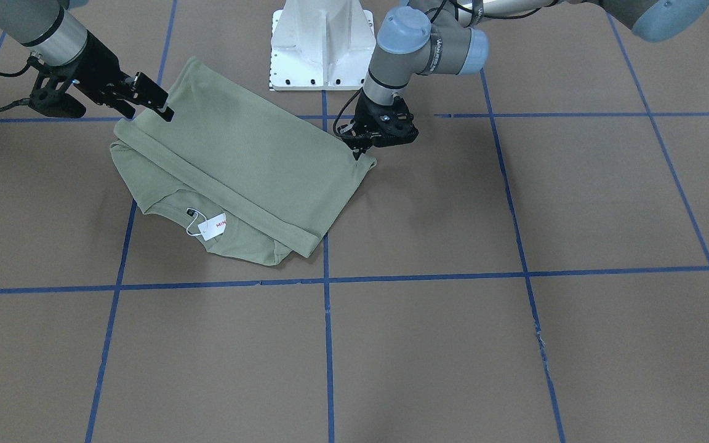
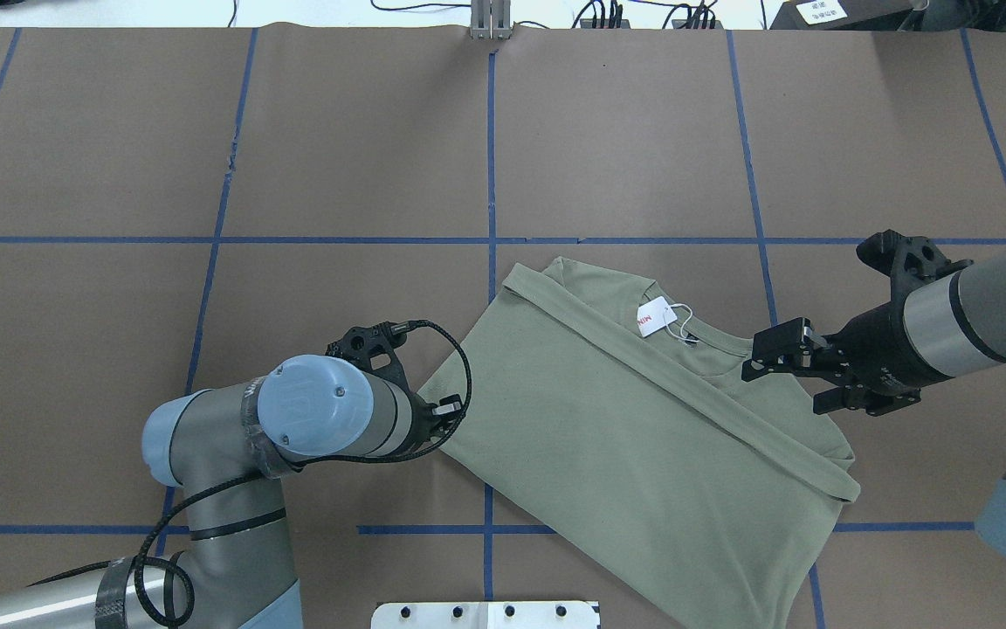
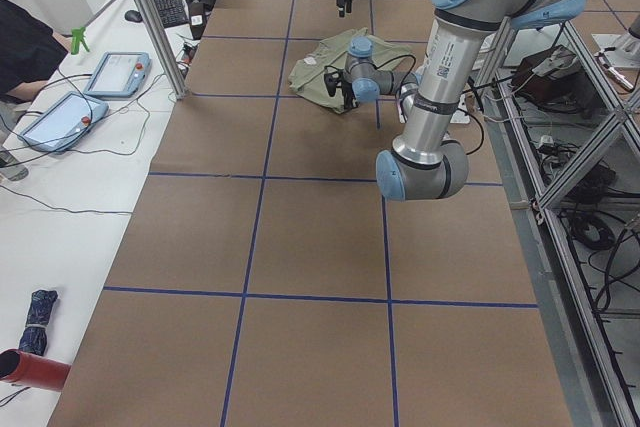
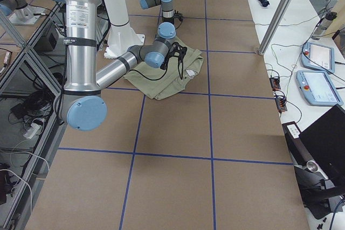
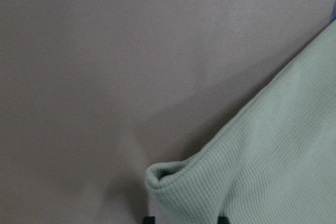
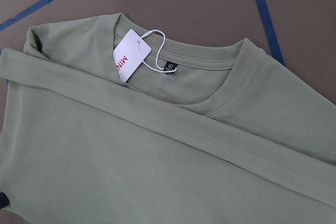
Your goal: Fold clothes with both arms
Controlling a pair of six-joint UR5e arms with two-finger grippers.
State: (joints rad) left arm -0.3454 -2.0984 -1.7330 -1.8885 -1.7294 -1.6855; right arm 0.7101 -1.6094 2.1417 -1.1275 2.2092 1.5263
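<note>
I should release the shirt's corner with my left gripper on the bare table (image 1: 394, 347) past the blue tape crossing below the shirt.
The sage-green shirt (image 1: 237, 160) (image 2: 643, 437) lies folded flat on the brown table, its hem band crossing just below the round neck. Its white hang tag (image 1: 213, 226) (image 6: 131, 56) with red lettering rests at the collar. My left gripper (image 1: 360, 152) (image 2: 449, 418) points down at the shirt's corner nearest the pedestal. The left wrist view shows that curled corner (image 5: 173, 182) pinched between the two fingertips. My right gripper (image 1: 154, 101) (image 2: 787, 376) hovers open over the opposite edge near the collar, holding nothing.
A white pedestal base (image 1: 320, 43) (image 2: 485, 614) stands at the robot's edge, close to the shirt. Blue tape lines (image 2: 490, 157) divide the brown table into squares. Tablets (image 4: 318, 79) and cables lie on a side bench beyond the table's far edge.
</note>
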